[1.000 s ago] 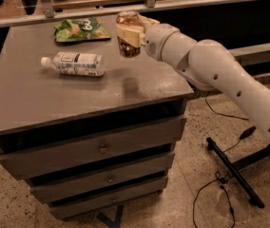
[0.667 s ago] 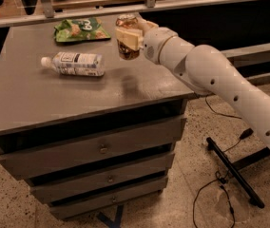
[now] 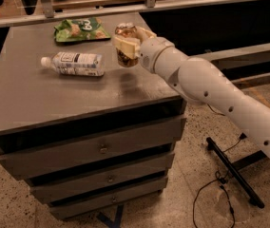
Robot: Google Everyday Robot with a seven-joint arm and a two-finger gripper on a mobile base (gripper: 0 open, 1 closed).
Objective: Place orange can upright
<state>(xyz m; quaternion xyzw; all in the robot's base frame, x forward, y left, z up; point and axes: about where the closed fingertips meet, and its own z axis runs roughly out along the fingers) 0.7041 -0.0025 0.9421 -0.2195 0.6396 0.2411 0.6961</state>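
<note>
Next, my gripper lets go of the orange can upright on the grey cabinet top beside the clear bottle's base [image 3: 124,79].
The orange can [image 3: 125,55], orange-brown with a silver top, is held upright in my gripper [image 3: 127,45]. The gripper is shut on the can and holds it above the right part of the grey cabinet top [image 3: 54,99]. A cream finger [image 3: 125,46] crosses the can's front. The white arm reaches in from the right. The can's shadow falls on the top just below it.
A clear plastic bottle [image 3: 74,63] with a white label lies on its side left of the can. A green snack bag [image 3: 80,29] lies at the back. The cabinet has drawers [image 3: 101,148] in front. A black stand and cables [image 3: 230,172] lie on the floor at the right.
The arm with the can has moved slightly down toward the top. The bottle and bag have not moved.
</note>
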